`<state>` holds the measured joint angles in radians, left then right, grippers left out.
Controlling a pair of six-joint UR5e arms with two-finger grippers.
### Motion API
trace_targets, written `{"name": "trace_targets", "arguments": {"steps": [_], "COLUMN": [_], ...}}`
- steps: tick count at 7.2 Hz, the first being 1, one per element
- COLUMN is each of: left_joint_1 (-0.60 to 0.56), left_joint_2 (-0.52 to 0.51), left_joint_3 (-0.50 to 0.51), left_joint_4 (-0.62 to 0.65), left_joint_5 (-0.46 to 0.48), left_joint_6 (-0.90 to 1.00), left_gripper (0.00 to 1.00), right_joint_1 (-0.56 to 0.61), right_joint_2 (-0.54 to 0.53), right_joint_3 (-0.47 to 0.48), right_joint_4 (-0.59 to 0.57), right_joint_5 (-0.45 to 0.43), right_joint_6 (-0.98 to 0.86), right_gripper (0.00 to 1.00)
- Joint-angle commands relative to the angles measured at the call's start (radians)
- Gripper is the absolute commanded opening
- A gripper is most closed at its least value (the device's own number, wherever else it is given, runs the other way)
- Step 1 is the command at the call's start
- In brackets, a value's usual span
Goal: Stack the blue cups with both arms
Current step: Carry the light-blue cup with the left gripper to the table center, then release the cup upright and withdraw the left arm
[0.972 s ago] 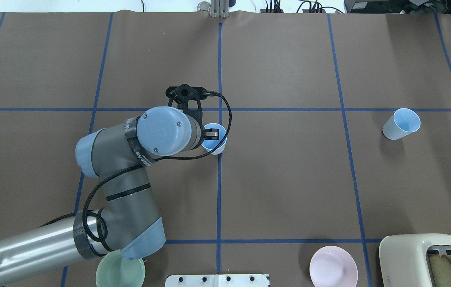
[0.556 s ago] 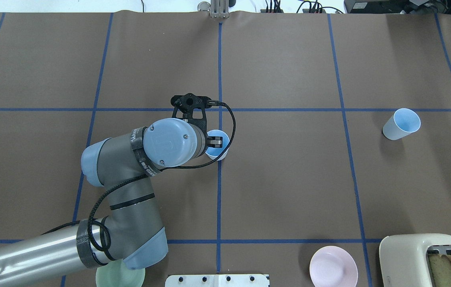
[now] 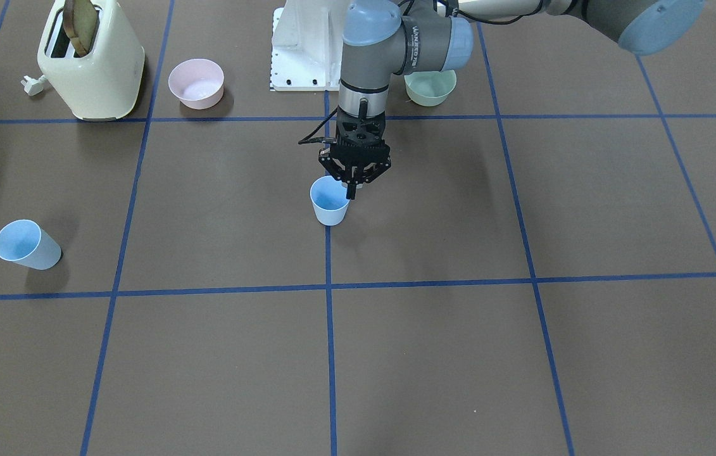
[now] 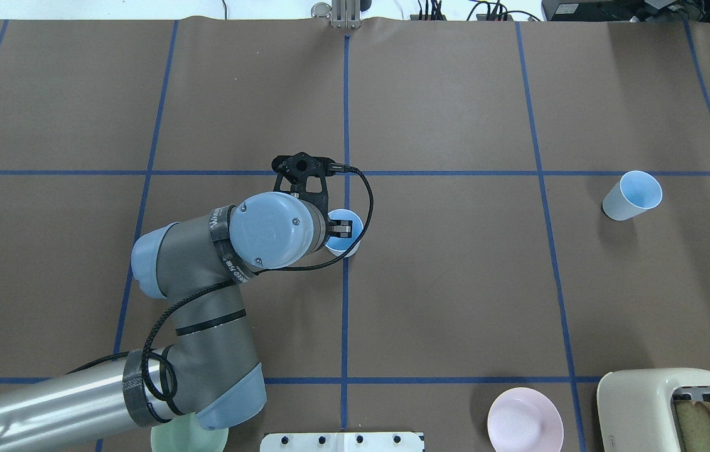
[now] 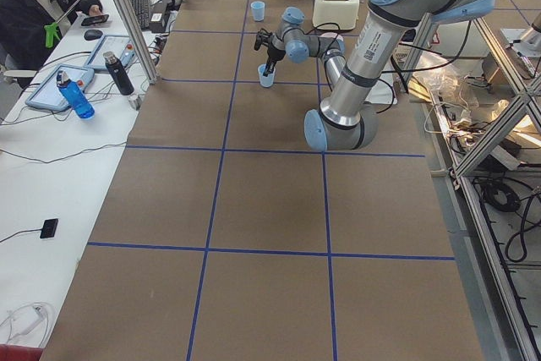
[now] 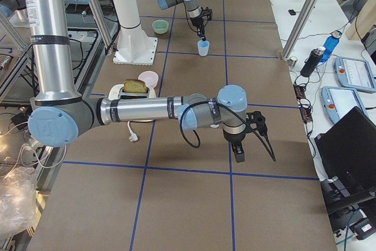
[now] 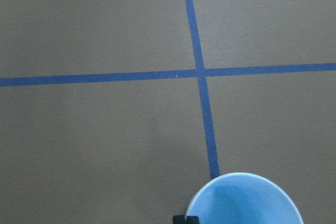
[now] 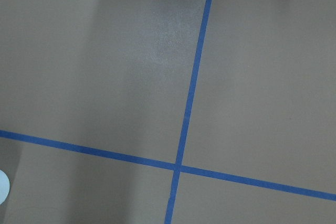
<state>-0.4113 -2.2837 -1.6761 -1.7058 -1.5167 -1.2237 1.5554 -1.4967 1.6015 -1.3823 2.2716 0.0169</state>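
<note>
My right gripper closes next on the rim of the second blue cup, on its side farthest from the middle blue cup.
One blue cup (image 4: 347, 246) stands upright near the table's middle, on the centre tape line. It also shows in the front view (image 3: 330, 206) and at the bottom of the left wrist view (image 7: 244, 200). My left gripper (image 4: 341, 230) points down at a slant over it and is shut on its rim, one finger inside the cup; it also shows in the front view (image 3: 352, 189). The second blue cup (image 4: 633, 196) stands alone at the far right, also seen in the front view (image 3: 25, 245). My right gripper (image 6: 238, 154) shows only in the right side view, low over bare table; I cannot tell its state.
A cream toaster (image 4: 668, 408) with bread and a pink bowl (image 4: 525, 427) sit at the near right. A green bowl (image 4: 172, 436) lies partly under my left arm's elbow. The white base stand (image 3: 304, 50) is at the near edge. An operator (image 5: 34, 6) sits beside the table.
My left gripper has shifted a little to the right and toward the robot's base, and the cup in it has moved along with it. The far-right cup has not moved.
</note>
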Motion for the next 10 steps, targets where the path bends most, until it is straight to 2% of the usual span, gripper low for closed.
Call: {"name": "trace_targets", "arguments": {"steps": [1, 2, 3, 4, 5, 7, 8, 10], "left_joint_1": [-0.003, -0.014, -0.071, -0.16, -0.241, -0.48, -0.609, -0.894], "left_joint_2": [0.003, 0.012, 0.033, 0.08, 0.149, 0.287, 0.347, 0.473], "left_joint_3": [-0.04, -0.086, -0.103, -0.128, -0.187, -0.209, -0.197, -0.086], "left_joint_4": [0.0, 0.002, 0.011, 0.03, 0.032, 0.074, 0.078, 0.078], "left_joint_5": [-0.006, -0.013, -0.087, -0.211, -0.247, -0.417, -0.5, -0.688], "left_joint_6": [0.006, 0.01, 0.012, 0.059, 0.228, 0.497, 0.677, 1.08], "left_gripper": [0.99, 0.99, 0.99, 0.99, 1.0, 1.0, 1.0, 1.0], "right_joint_1": [0.0, 0.0, 0.0, 0.0, 0.0, -0.058, -0.099, -0.181], "right_joint_2": [0.001, 0.001, 0.003, 0.022, 0.039, 0.088, 0.099, 0.093], "right_joint_3": [0.003, 0.006, 0.015, 0.018, 0.043, 0.093, 0.101, 0.11], "right_joint_4": [0.0, 0.0, 0.0, 0.0, 0.0, -0.001, 0.0, -0.006], "right_joint_5": [0.003, 0.003, 0.006, 0.006, 0.005, 0.005, 0.005, 0.005], "right_joint_6": [0.0, 0.0, 0.002, 0.006, 0.055, 0.101, 0.163, 0.192], "right_gripper": [1.0, 1.0, 1.0, 1.0, 1.0, 1.0, 1.0, 1.0]}}
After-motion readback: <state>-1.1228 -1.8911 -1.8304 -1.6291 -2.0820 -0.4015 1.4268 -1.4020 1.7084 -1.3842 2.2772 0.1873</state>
